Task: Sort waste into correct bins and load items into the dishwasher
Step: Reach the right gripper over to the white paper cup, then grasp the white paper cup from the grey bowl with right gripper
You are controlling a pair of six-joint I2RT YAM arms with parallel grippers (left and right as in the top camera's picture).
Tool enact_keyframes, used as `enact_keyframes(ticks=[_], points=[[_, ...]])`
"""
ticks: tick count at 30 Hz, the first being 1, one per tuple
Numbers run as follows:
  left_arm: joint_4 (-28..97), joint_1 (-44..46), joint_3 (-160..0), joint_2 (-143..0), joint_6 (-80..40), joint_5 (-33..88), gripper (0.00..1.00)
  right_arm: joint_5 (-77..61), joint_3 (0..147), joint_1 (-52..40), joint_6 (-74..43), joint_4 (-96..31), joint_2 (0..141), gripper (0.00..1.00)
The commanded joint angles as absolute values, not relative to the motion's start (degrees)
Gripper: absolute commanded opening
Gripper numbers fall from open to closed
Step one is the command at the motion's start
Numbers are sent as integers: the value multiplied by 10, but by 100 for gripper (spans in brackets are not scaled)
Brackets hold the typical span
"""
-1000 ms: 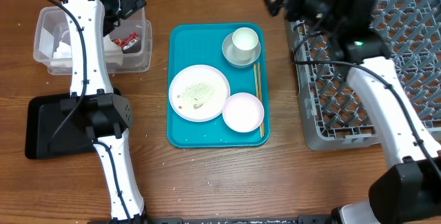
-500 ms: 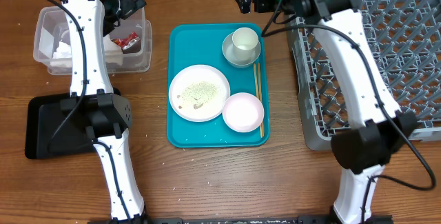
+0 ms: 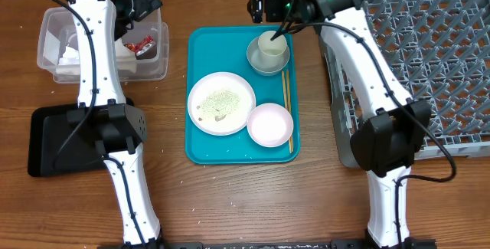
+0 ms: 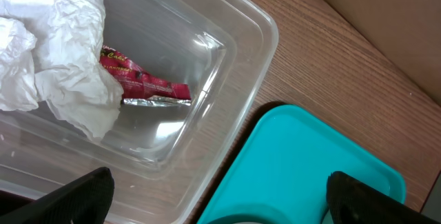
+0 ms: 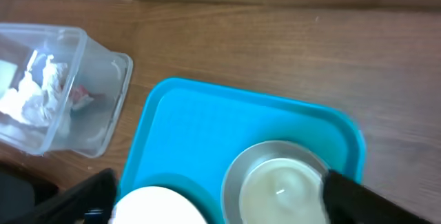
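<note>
My right gripper needs to grab the rim of the white cup (image 3: 259, 40) (image 5: 241, 195) on the side that faces the clear tub.
The clear tub (image 3: 50, 31) at the far left holds the crumpled napkin (image 4: 55, 65) and the red sauce packet (image 4: 145, 86). My left gripper (image 3: 145, 0) hangs open and empty over the tub's right end (image 4: 220, 207). On the teal tray (image 3: 203, 149) lie the white plate (image 3: 221, 103) with rice grains, a whitish bowl (image 3: 269, 124), the chopsticks (image 3: 286, 99) and a second bowl (image 3: 256, 63) with the white cup (image 3: 272, 44) in it. My right gripper (image 3: 269, 10) is open and empty above the cup (image 5: 282, 189). The grey dish rack (image 3: 429, 57) stands at the right.
The black tray (image 3: 42, 138) lies at the left, partly under the left arm's elbow. The right arm stretches from the front edge across the rack's left side. A few rice grains lie on the wooden table in front of the teal tray.
My right arm has swung left from over the dish rack to above the cup at the teal tray's far right corner. The left arm has not moved.
</note>
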State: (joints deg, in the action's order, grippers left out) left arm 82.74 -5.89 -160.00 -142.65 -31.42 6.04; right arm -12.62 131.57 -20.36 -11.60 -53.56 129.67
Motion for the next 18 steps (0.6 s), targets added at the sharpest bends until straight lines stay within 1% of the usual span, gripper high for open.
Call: enact_keyframes(ticks=[1,3,6,9,12,15,16,18], points=[[827,-59,-1602,-1415,-317,64,100,-121,1324,-210,-136,-533,1320,76],[827,-59,-1602,-1415,-317,64,100,-118,1324,-213,-141,-534,1331,69],[827,-59,-1602,-1415,-317,64,100,-112,1324,-225,-177,-528,1350,67],[827,-59,-1602,-1415,-317,64,100,-57,1323,-238,-199,-542,1364,62],[827,-59,-1602,-1415,-317,64,100,-6,1323,-252,-211,-553,1374,60],[827,-59,-1602,-1415,-317,64,100,1,1323,-264,-211,-552,1384,53],[827,-59,-1602,-1415,-317,64,100,5,1322,-268,-211,-552,1386,49],[827,-59,-1602,-1415,-317,64,100,25,1322,-276,-211,-555,1393,49]])
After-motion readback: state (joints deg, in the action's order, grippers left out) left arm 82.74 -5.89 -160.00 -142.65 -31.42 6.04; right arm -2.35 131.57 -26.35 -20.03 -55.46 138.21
